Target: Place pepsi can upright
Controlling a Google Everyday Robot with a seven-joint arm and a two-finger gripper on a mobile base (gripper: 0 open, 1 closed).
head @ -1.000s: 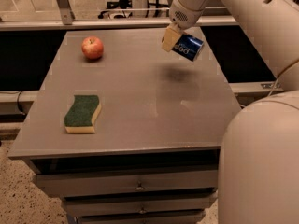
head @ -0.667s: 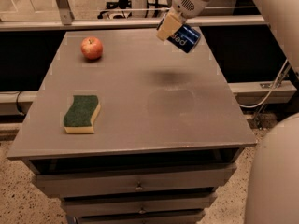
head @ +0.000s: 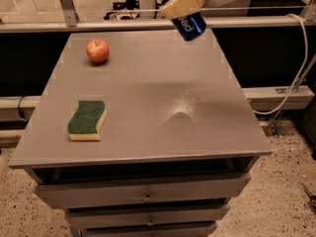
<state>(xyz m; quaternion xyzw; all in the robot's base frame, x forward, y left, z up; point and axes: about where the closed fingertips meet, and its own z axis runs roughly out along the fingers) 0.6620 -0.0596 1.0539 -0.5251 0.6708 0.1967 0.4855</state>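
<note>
My gripper has a place for the pepsi can on the open grey table (head: 180, 90) just beyond its shadow. It will set the can down upright there.
The pepsi can (head: 189, 24) is dark blue with white lettering. It hangs tilted in the air above the far edge of the grey table (head: 148, 107). My gripper (head: 180, 6) comes in from the upper right and is shut on the can; a tan finger pad (head: 180, 3) lies across the can's upper side. The can's top end shows past the pad. The can's shadow falls on the table's middle right.
A red apple (head: 98, 51) sits at the table's far left. A green and yellow sponge (head: 88, 120) lies at the near left. Drawers (head: 143, 196) sit under the tabletop. A white cable (head: 291, 83) hangs at the right.
My gripper has lifted the can higher and carried it left and toward the far edge. My arm has drawn out of the right side of the view.
</note>
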